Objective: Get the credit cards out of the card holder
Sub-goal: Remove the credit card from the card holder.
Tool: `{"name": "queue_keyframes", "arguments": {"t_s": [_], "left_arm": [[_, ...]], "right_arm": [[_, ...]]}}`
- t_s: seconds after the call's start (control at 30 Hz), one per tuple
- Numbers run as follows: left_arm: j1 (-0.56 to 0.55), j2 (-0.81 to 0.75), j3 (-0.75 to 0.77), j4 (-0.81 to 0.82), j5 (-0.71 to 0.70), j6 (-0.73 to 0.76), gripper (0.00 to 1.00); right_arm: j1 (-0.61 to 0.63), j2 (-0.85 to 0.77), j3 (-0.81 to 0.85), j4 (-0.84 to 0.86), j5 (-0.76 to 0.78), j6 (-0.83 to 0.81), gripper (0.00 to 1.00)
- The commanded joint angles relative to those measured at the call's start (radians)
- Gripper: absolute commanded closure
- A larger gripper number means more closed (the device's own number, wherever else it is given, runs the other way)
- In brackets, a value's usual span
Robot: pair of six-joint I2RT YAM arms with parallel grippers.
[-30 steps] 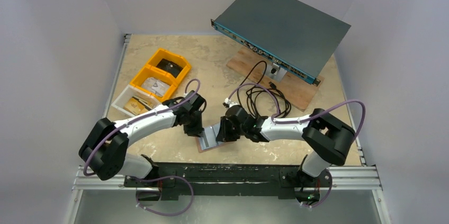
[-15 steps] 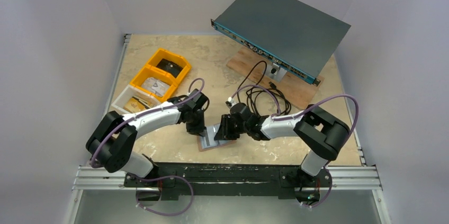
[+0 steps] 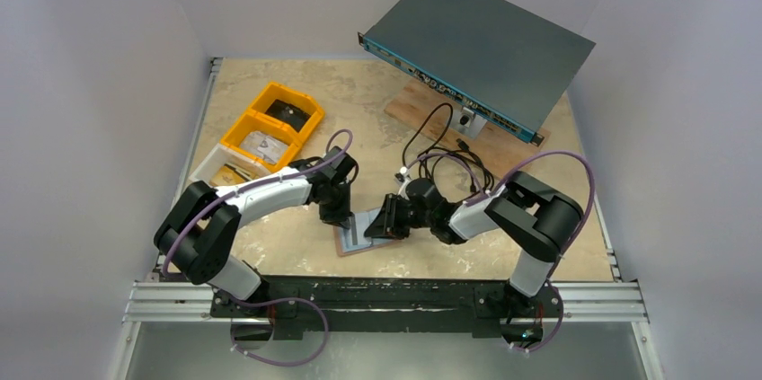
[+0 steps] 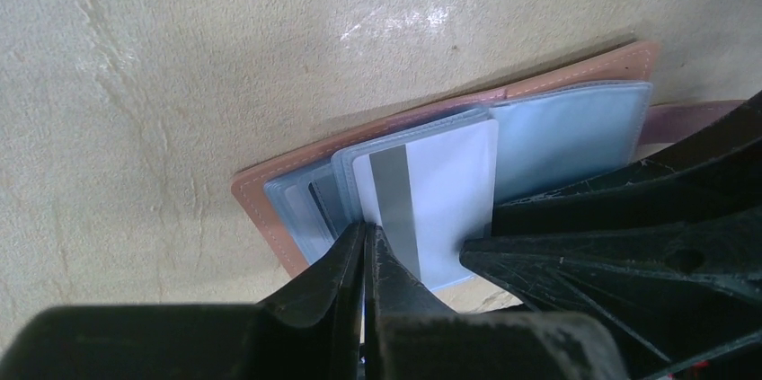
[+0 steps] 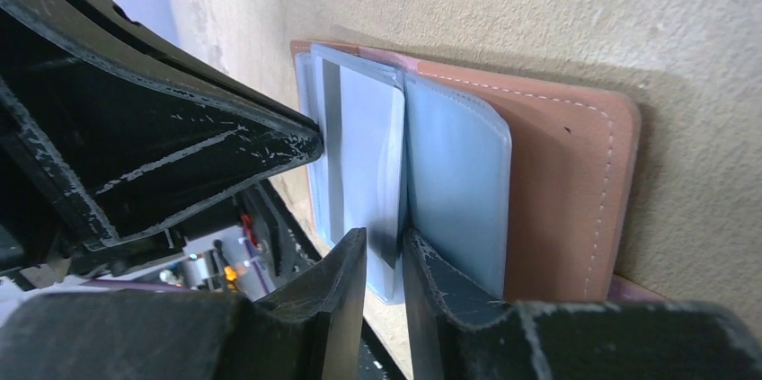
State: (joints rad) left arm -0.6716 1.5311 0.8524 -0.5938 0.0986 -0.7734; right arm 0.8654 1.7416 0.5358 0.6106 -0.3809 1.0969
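Observation:
The fingers of my right gripper are apart on either side of the credit card's edge, so next I close them to pinch the card (image 5: 386, 164) and pull it out.
The card holder (image 3: 359, 236) lies open on the table between both grippers, with a tan leather edge (image 4: 270, 218) and pale blue sleeves (image 5: 458, 191). A pale credit card (image 4: 440, 191) with a grey stripe sticks out of a middle sleeve. My left gripper (image 4: 367, 234) is shut, its tips at that card's left edge; nothing shows between its fingers. It is at the holder's left in the top view (image 3: 344, 218). My right gripper (image 5: 385, 254) is nearly closed, its fingers slightly apart on either side of the striped card's right edge, on the holder's right in the top view (image 3: 382, 223). No dark card shows.
Two yellow bins (image 3: 272, 122) and a white bin (image 3: 218, 173) stand at the left. A grey network switch (image 3: 476, 43) rests on a wooden board (image 3: 503, 151) at the back right, with black cables (image 3: 449, 164) behind the right gripper. The table's front rail (image 3: 386, 295) lies close below the holder.
My left gripper has moved right onto the holder's left side. The right arm's elbow has swung left and its gripper has shifted slightly along the holder. The holder has stayed in place.

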Motion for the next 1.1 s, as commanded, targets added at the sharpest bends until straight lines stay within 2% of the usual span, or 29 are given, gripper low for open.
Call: {"name": "queue_keyframes", "arguments": {"t_s": [0.0,0.47,0.7,1.07], "left_arm": [[-0.004,0.004,-0.036,0.055,0.049,0.004,0.98],[-0.008,0.054,-0.033,0.007,-0.007,-0.008,1.0],[-0.008,0.067,-0.032,0.003,-0.01,-0.008,1.0],[-0.007,0.074,-0.023,-0.01,-0.023,-0.01,1.0]], "right_arm": [[-0.008,0.046,-0.05,0.158,-0.035,0.076,0.77],[-0.046,0.08,-0.136,0.364,-0.05,0.18,0.78],[-0.051,0.131,-0.173,0.528,-0.065,0.254,0.8],[-0.058,0.147,-0.207,0.607,-0.057,0.293,0.93]]}}
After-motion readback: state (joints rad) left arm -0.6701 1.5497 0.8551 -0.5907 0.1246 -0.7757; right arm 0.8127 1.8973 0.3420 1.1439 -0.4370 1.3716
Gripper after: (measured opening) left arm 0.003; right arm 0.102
